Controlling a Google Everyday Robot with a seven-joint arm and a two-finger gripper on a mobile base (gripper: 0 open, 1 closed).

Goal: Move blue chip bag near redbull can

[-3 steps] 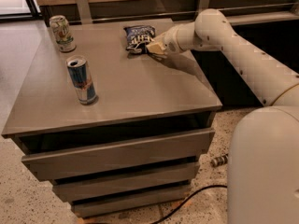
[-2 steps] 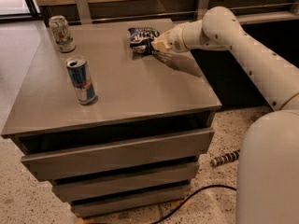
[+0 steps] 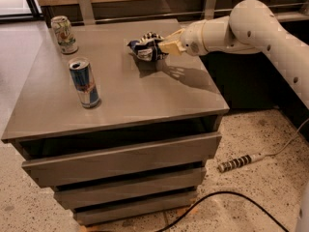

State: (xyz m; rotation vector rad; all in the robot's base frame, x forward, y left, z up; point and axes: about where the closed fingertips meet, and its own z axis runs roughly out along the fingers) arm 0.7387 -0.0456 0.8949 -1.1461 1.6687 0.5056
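I need to release the blue chip bag from my gripper on the grey tabletop [image 3: 123, 79] right up against the redbull can's near-arm side.
The blue chip bag [image 3: 145, 47] is crumpled and lifted a little above the back of the grey tabletop [image 3: 120, 91], casting a shadow below it. My gripper [image 3: 163, 47] reaches in from the right and is shut on the bag's right end. The redbull can [image 3: 84, 83] stands upright at the front left of the tabletop, well to the left of and nearer than the bag.
A shorter white-and-green can [image 3: 64, 35] stands at the back left corner. The tabletop tops a cabinet of drawers [image 3: 120, 163]. A power strip and cables [image 3: 236, 163] lie on the speckled floor at the right. A wooden wall panel runs behind.
The bag has been taken off the tabletop and crumpled in the gripper. It now hangs above the surface, and the near part of the arm has swung well to the right, almost out of view.
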